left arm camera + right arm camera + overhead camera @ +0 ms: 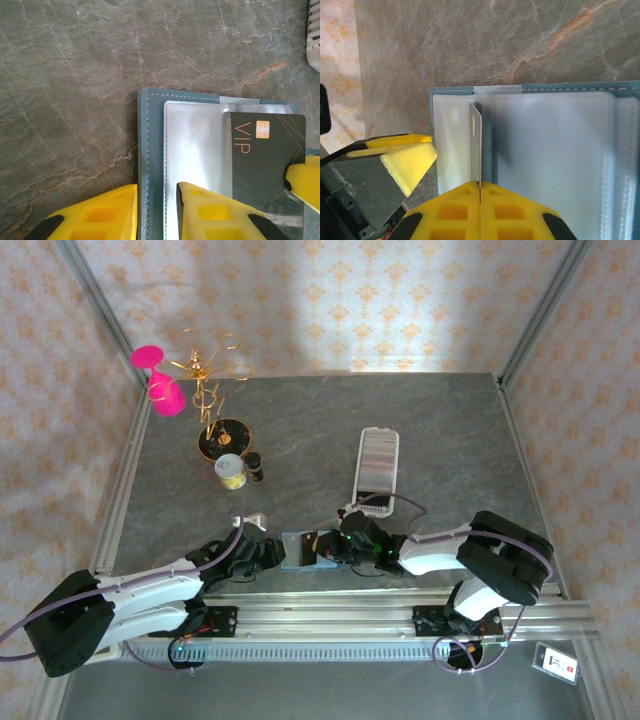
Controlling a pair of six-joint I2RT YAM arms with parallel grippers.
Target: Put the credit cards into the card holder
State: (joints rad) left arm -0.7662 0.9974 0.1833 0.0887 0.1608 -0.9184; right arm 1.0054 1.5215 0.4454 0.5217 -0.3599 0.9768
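The robot's right gripper needs to put the credit card marked VIP into the card holder's clear pocket (295, 550) (455, 145) beside the left gripper.
The teal card holder (298, 550) lies open on the table near the front edge, its clear pockets up (150, 150) (555, 145). My right gripper (335, 545) (480, 187) is shut on a dark credit card marked VIP (265, 150). That card shows edge-on (475, 145), standing over the holder's left pocket. My left gripper (272, 555) (157, 200) straddles the holder's left edge, jaws a little apart, one finger over the table and one over the clear pocket. More credit cards (378, 462) lie as a striped row in the long white tray (379, 431).
At the back left stand a gold wire stand (215, 390), a pink glass (160, 380), a small jar (230, 470) and a dark bottle (256, 468). Metal rails run along the near table edge (350, 605).
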